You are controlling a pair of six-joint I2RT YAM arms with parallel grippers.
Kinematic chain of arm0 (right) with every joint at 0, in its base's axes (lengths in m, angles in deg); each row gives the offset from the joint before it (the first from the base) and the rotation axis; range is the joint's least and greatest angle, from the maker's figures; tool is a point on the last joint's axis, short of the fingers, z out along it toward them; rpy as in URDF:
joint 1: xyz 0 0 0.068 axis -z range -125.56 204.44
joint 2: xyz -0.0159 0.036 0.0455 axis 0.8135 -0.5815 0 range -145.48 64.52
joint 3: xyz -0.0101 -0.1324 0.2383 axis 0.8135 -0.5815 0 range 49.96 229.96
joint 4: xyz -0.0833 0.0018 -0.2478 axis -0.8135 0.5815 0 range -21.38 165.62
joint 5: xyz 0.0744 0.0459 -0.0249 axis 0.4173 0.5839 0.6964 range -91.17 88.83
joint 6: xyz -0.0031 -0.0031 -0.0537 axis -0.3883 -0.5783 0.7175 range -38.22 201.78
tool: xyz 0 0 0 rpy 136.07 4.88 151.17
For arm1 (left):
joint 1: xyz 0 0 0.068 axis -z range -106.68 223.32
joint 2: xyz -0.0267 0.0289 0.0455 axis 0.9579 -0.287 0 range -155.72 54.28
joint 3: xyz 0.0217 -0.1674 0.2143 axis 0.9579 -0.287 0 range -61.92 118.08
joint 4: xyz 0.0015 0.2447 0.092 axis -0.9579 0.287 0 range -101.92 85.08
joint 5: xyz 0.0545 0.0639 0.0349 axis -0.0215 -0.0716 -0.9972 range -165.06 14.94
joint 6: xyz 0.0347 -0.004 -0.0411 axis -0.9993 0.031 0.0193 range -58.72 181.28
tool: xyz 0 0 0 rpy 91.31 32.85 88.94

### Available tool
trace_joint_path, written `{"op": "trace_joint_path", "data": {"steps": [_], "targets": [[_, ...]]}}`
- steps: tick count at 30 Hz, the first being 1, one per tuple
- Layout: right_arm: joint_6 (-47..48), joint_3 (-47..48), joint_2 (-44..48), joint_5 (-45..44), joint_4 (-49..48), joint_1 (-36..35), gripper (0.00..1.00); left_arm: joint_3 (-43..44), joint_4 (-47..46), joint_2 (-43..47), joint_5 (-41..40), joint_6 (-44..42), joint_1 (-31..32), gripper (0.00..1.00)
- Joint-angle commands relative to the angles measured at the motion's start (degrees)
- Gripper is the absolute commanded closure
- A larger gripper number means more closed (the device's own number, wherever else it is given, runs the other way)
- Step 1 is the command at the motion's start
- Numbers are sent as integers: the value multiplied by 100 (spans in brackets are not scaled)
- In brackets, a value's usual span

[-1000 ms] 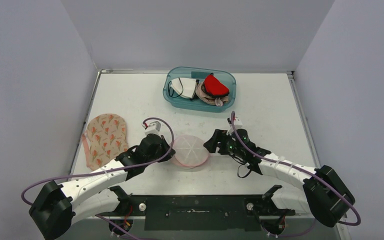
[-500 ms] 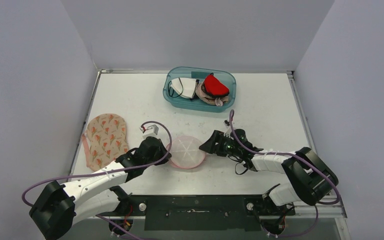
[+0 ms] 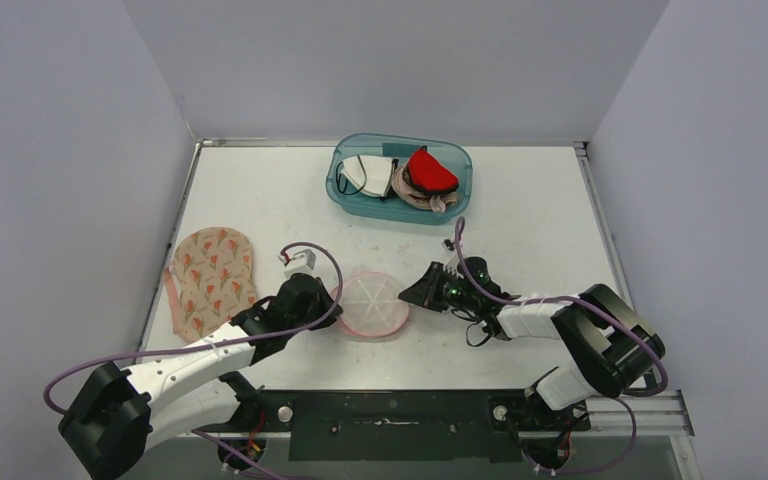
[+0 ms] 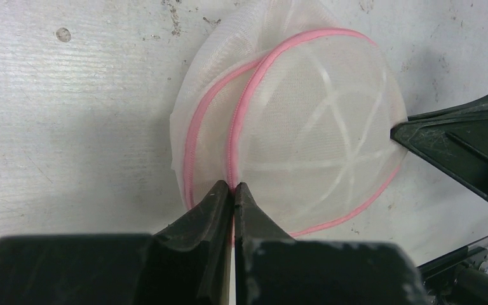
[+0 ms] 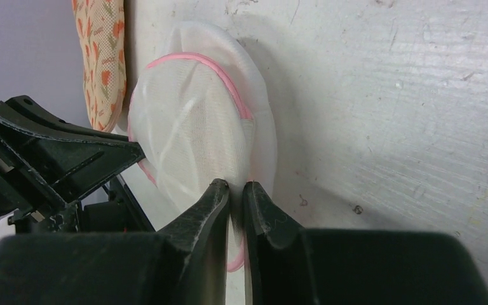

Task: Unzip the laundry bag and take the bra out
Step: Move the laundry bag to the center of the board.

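The robot's left gripper pinches only the inner pink band while the outer pink band lies next to its fingers, so it should open and take both bands together [image 4: 234, 143].
The laundry bag [image 3: 372, 304] is a round white mesh dome with pink trim, lying on the table between the two arms. My left gripper [image 3: 332, 300] is shut on the pink trim at the bag's left side; in the left wrist view the fingertips [image 4: 233, 185] pinch the pink band of the bag [image 4: 305, 133]. My right gripper [image 3: 407, 293] is shut on the mesh at the bag's right edge, and its tips [image 5: 236, 185] squeeze a fold of the bag [image 5: 197, 133]. The bra is hidden; only white ribs show through the mesh.
A teal tub [image 3: 400, 218] with red, white and beige garments stands at the back centre. A beige floral padded piece [image 3: 210, 275] lies at the left, near the table's edge. Grey walls close in the table on three sides.
My right gripper has gone from open to shut on the bag's right edge, after moving left and down to it. The bag shifted slightly left. The left gripper stays shut on the trim.
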Motion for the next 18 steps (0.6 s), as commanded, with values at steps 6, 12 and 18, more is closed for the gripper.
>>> {"op": "trace_joint_path", "data": {"steps": [6, 12, 18], "targets": [[385, 380, 233, -311, 288, -184, 95, 243, 138, 496, 39, -146, -27, 66], [408, 429, 280, -429, 442, -223, 95, 295, 613, 961, -53, -269, -24, 36], [435, 492, 349, -551, 626, -301, 95, 210, 873, 996, -368, -437, -27, 29]]}}
